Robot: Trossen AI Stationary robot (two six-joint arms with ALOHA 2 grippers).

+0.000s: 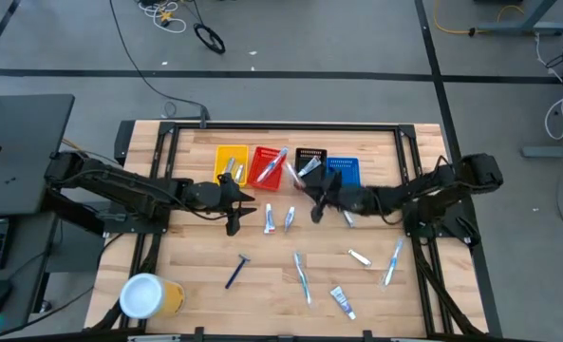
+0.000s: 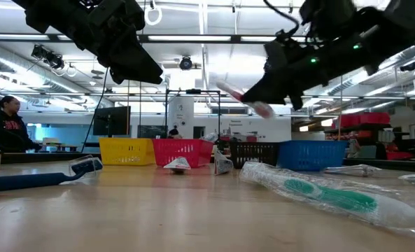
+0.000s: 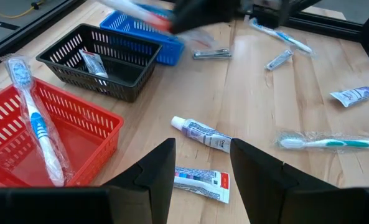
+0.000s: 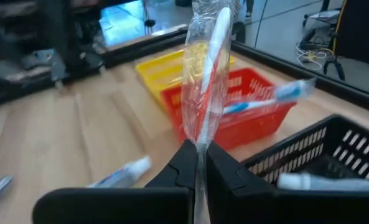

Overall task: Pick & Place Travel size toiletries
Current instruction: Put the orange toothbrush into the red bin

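Next, I move my left gripper to the loose end (image 1: 290, 168) (image 3: 129, 8) of the red-and-white toothbrush in my right gripper and close it there.
My right gripper (image 4: 197, 163) is shut on a clear-wrapped red-and-white toothbrush (image 4: 210, 68), raised in the air in front of the black bin (image 1: 309, 160). My left gripper (image 3: 201, 169) is open and hovers over two small white tubes (image 3: 203, 134) lying flat on the wood, touching neither. More toiletries lie loose on the table: a dark blue razor (image 1: 236, 271), toothbrushes (image 1: 303, 276) (image 1: 393, 260), a tube (image 1: 343, 301) and a silvery packet (image 1: 359, 256). A blue-and-white toothbrush (image 3: 38, 121) leans in the red bin (image 3: 78, 134). My right gripper pinches the wrapped toothbrush between its two fingers at one end of the wrapper (image 4: 200, 140). The brush runs on forward past the fingertips, along the fingers. In the low view it is lifted clear of the table and tilted, its reddish end (image 2: 255, 105) pointing toward the left side.
Four small bins stand in a row at the far side: yellow (image 1: 229, 161), red (image 1: 262, 163), black and blue (image 1: 345, 171). A packet (image 3: 94, 62) lies in the black bin. A yellow cup with a white lid (image 1: 148, 295) stands at the near left corner.
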